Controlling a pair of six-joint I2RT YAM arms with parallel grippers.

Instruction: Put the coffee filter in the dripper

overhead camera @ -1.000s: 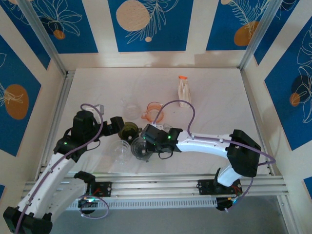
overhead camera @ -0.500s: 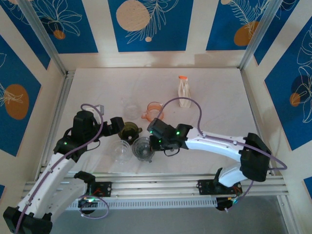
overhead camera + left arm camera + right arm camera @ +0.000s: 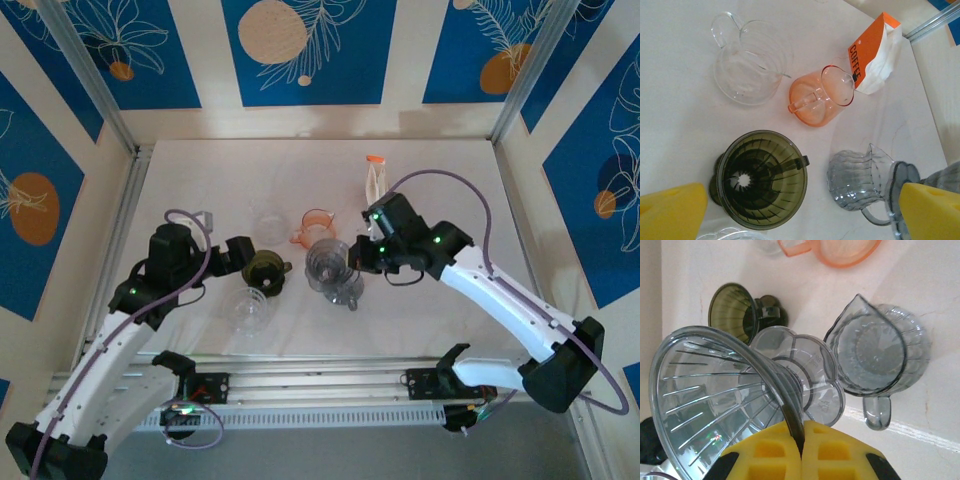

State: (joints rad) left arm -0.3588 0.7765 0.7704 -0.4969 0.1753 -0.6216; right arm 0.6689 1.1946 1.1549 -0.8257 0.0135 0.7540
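My right gripper needs to set the clear grey dripper, now held roughly upright beside the pitcher, down so that it rests on the open top of the grey ribbed pitcher (image 3: 344,270) (image 3: 870,349).
My right gripper (image 3: 352,262) (image 3: 802,439) is shut on the rim of a clear grey dripper (image 3: 325,262) (image 3: 715,390). It holds the dripper roughly upright, right beside a grey ribbed pitcher (image 3: 346,291) (image 3: 877,360) (image 3: 860,175). A dark green dripper (image 3: 265,270) (image 3: 760,177) (image 3: 735,305) stands upright on the table. My left gripper (image 3: 246,256) (image 3: 800,220) hangs open over it, holding nothing. An orange-and-white bag marked COFFEE (image 3: 376,186) (image 3: 875,57) lies at the back. The coffee filter is out of view.
An orange pitcher (image 3: 315,225) (image 3: 817,97) and a clear glass server (image 3: 268,222) (image 3: 747,62) sit behind the drippers. Another clear glass piece (image 3: 247,310) lies near the front. Metal frame rails (image 3: 120,240) border the white table (image 3: 450,190).
My right arm has swung right and back, carrying the grey dripper from beside the green dripper to the grey pitcher. The left arm has not moved.
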